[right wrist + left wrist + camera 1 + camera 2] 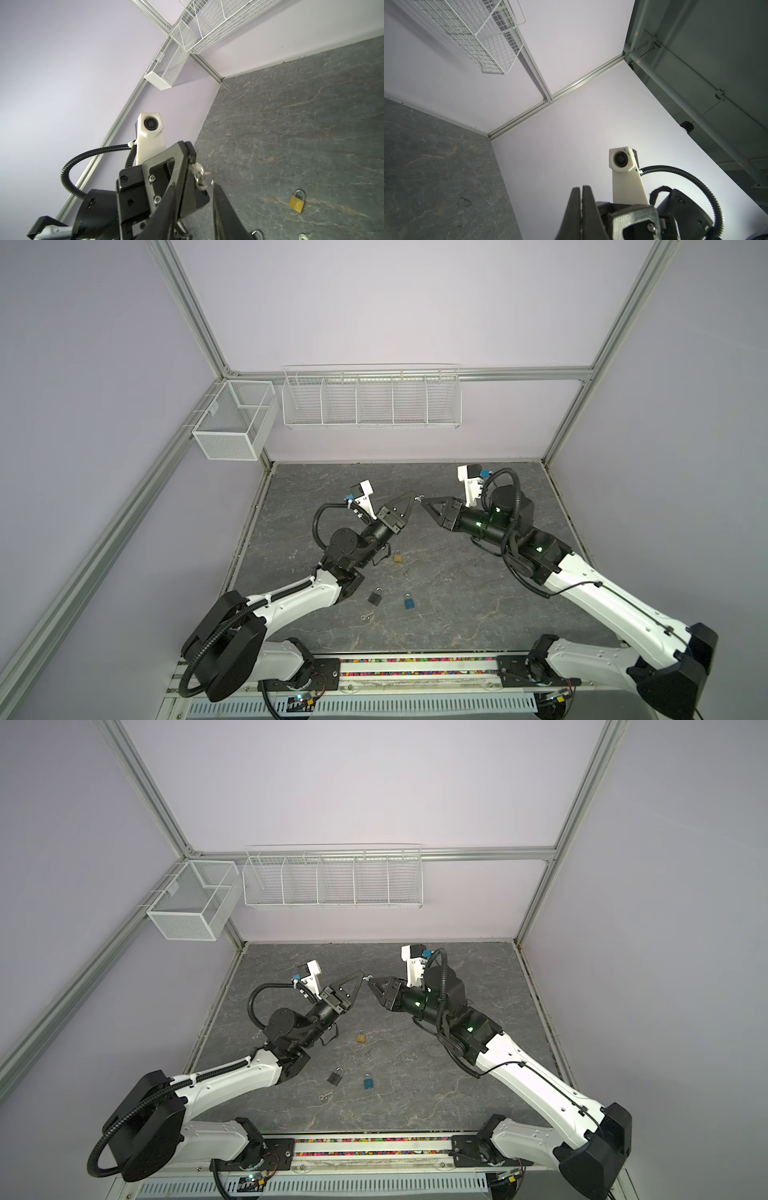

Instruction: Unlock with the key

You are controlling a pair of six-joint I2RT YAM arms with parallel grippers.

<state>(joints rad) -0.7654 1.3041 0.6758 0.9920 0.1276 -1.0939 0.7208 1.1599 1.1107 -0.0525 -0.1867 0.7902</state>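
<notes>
The key's blade is covered by my left gripper, so my open right gripper needs to line up and take the key's round head [199,175] so that the key can go into a padlock blade first.
Above the middle of the table my left gripper [414,495] [363,974] is shut on a small silver key [420,498] [204,178] with a ring. In the right wrist view the key sticks out from the left gripper [190,158] between its closed fingers. My right gripper [424,502] [192,185] faces it tip to tip. Its jaws stand apart around the key's free end, and whether they touch it is unclear. In the left wrist view the left gripper [581,188] shows shut, with the key hidden. A brass padlock [397,558] [297,202] lies on the table below.
A dark grey padlock [375,596] and a blue padlock [409,602] lie nearer the front of the grey marbled table [478,614]. Loose keys [365,616] [405,572] lie beside them. A mesh box [232,427] and a wire rack [372,400] hang on the walls.
</notes>
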